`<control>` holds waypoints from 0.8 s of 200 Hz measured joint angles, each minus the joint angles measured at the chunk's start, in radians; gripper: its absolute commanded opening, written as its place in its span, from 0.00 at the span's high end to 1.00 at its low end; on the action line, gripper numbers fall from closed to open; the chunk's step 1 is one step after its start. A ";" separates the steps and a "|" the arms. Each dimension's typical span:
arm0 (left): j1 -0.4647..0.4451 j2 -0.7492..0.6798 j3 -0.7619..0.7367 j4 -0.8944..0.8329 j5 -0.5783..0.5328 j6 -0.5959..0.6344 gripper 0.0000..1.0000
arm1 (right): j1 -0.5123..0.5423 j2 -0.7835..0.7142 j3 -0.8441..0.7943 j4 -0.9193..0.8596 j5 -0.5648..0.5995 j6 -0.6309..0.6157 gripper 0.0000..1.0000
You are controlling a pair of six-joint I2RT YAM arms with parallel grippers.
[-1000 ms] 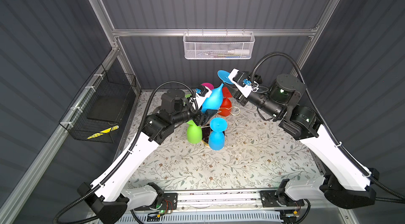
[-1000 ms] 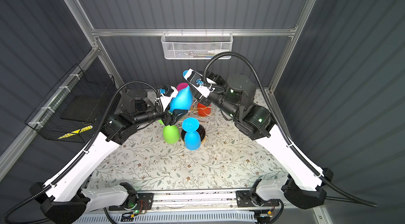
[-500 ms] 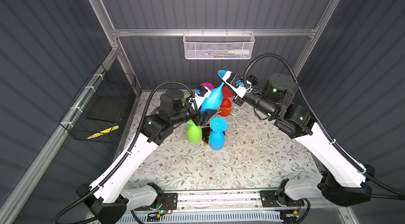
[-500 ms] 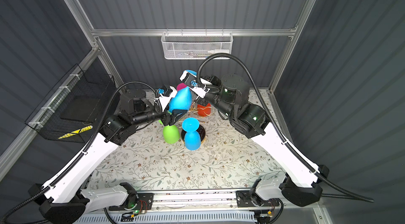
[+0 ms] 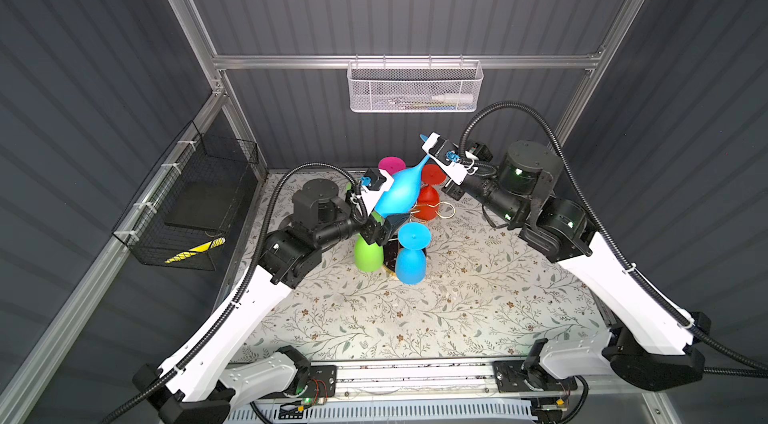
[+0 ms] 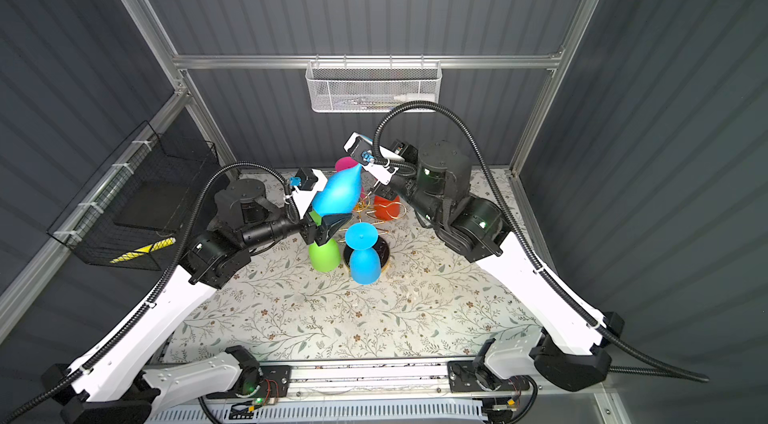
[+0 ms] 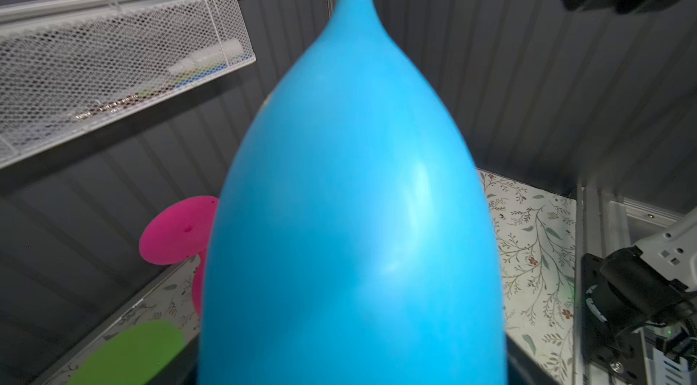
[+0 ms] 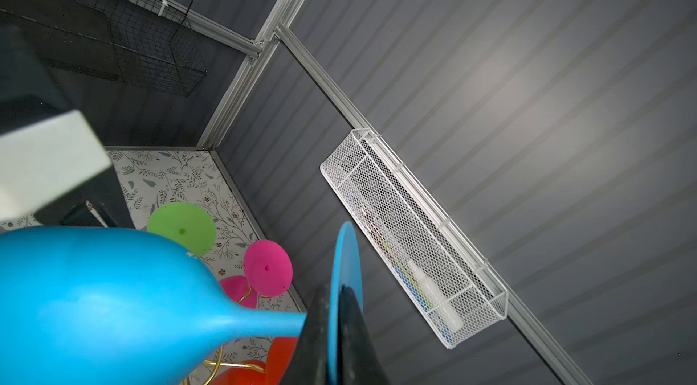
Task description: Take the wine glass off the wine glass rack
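My left gripper spans the wine glass's bowl and my right gripper holds its foot, so next my left gripper opens, then pinches the wine glass's rim point(image 6: 321, 212) and takes the wine glass.
A blue wine glass point(image 5: 397, 193) hangs tilted in the air above the gold wire wine glass rack point(image 5: 440, 210), its stem pointing to the back right. My right gripper point(image 8: 335, 319) is shut on the glass's thin blue foot point(image 8: 345, 262), one finger on each face. My left gripper point(image 5: 388, 220) sits at the mouth end of the bowl point(image 7: 354, 213). The bowl fills the left wrist view and hides the jaws, so I cannot see whether they press on it. In both top views the rack's black base point(image 6: 384, 253) lies under the glasses.
On the rack hang another blue glass point(image 5: 410, 260), two green ones, a red one point(image 5: 428, 197) and a pink one point(image 5: 391, 163). A white mesh basket point(image 5: 413, 87) hangs on the back wall, a black wire basket point(image 5: 191, 202) on the left wall.
My right gripper has moved in to the left and closed on the blue glass's foot. The glass's bowl and my left arm have moved a little to the left and front.
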 measured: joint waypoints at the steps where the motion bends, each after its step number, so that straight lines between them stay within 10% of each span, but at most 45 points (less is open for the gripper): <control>1: 0.000 -0.002 -0.003 0.003 0.000 0.000 0.11 | 0.000 0.000 0.000 0.000 0.000 0.002 1.00; 85: 0.000 -0.119 -0.168 0.218 -0.057 0.030 0.01 | -0.089 -0.058 -0.056 0.030 0.069 0.217 1.00; 160: 0.000 -0.159 -0.199 0.354 -0.110 0.002 0.27 | -0.242 -0.194 -0.234 0.039 -0.073 0.420 1.00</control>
